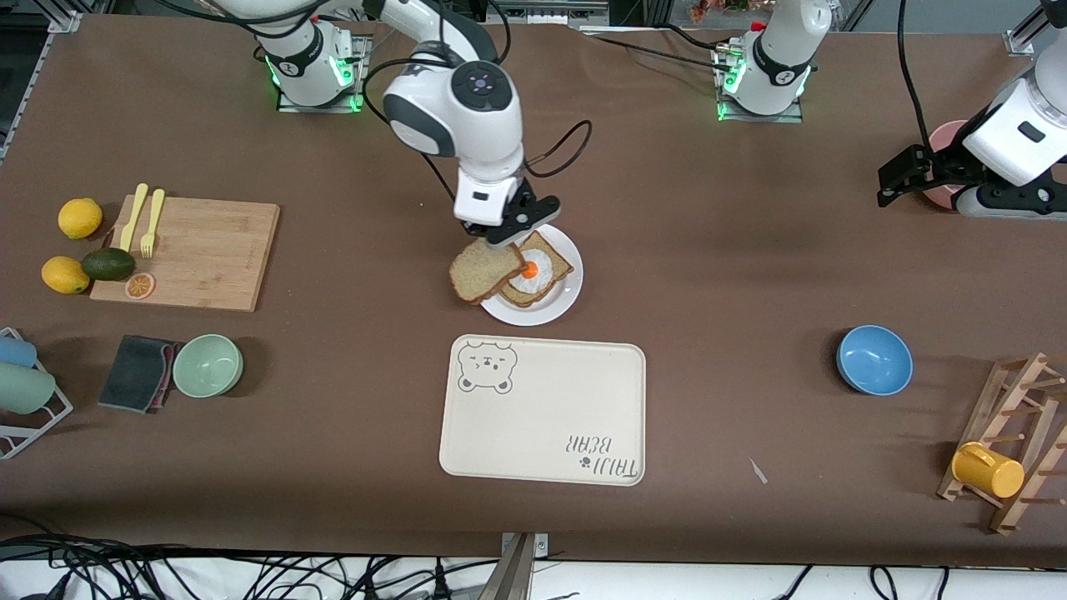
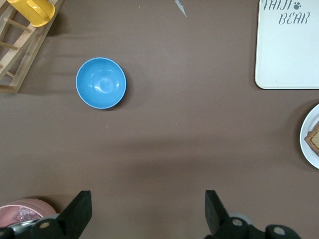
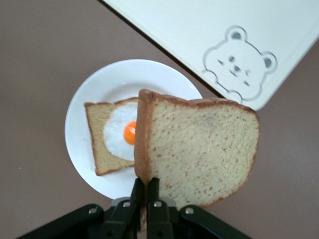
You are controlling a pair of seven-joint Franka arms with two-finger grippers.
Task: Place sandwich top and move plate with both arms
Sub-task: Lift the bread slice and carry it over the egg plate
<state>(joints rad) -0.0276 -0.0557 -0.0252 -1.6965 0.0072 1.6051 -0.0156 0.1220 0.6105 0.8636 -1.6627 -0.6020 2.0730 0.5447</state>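
My right gripper needs to put the sandwich top down over the fried egg on the white plate's slice (image 1: 531, 273) (image 3: 128, 134).
The sandwich top (image 1: 482, 271) (image 3: 199, 149), a plain brown slice, hangs tilted in the air over the edge of the white plate (image 1: 563, 297) (image 3: 89, 104), on the right arm's side. My right gripper (image 1: 504, 242) (image 3: 146, 186) is shut on its crust edge. On the plate lies another slice bearing a fried egg (image 1: 538, 271) (image 3: 119, 133). My left gripper (image 1: 896, 179) (image 2: 147, 209) waits open and empty above bare table at the left arm's end, beside a pink dish (image 2: 22, 211).
A cream bear tray (image 1: 542, 410) lies nearer the front camera than the plate. A blue bowl (image 1: 874, 359) (image 2: 101, 82) and a wooden rack with a yellow cup (image 1: 988, 470) sit toward the left arm's end. A cutting board (image 1: 192, 250), fruit and a green bowl (image 1: 207, 365) sit toward the right arm's end.
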